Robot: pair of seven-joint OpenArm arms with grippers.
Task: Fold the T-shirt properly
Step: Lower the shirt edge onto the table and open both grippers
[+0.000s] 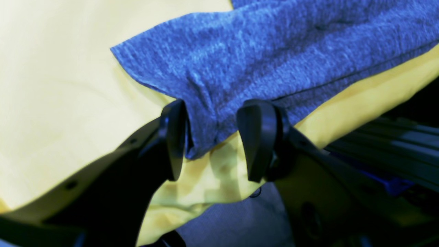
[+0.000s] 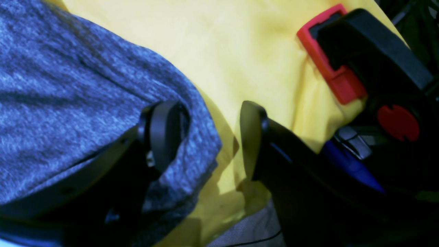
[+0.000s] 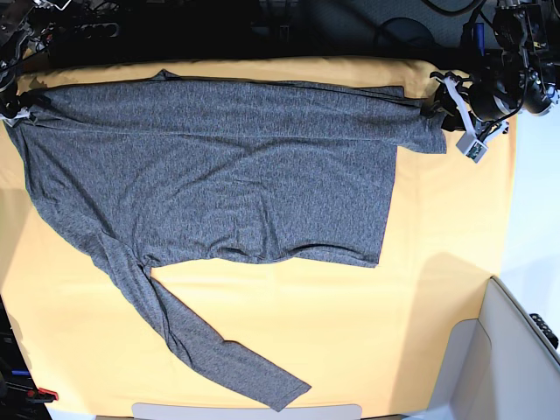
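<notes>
Next, I move my left gripper over to the T-shirt's far hem corner [image 3: 369, 260], on the same side as the trailing sleeve, and close it there.
The dark grey T-shirt [image 3: 227, 175] lies spread over the yellow-orange table cloth [image 3: 437, 262]. One long sleeve [image 3: 219, 354] trails toward the front edge. At the far right corner, my left gripper [image 1: 216, 140] stands open, and the shirt's hem corner [image 1: 202, 137] hangs in the gap against one finger [image 1: 175, 137]. In the base view that gripper [image 3: 440, 101] is at the shirt's far right end. My right gripper [image 2: 209, 137] is open at the far left end [image 3: 19, 103]. The shirt's edge [image 2: 192, 151] drapes around one finger [image 2: 164, 133]; the other rests over bare cloth.
A red and black clamp [image 2: 337, 79] grips the table cloth at the edge beside my right gripper. A dark rail [image 1: 394, 147] runs past the table edge by my left gripper. A light grey bin [image 3: 512, 350] stands at the front right.
</notes>
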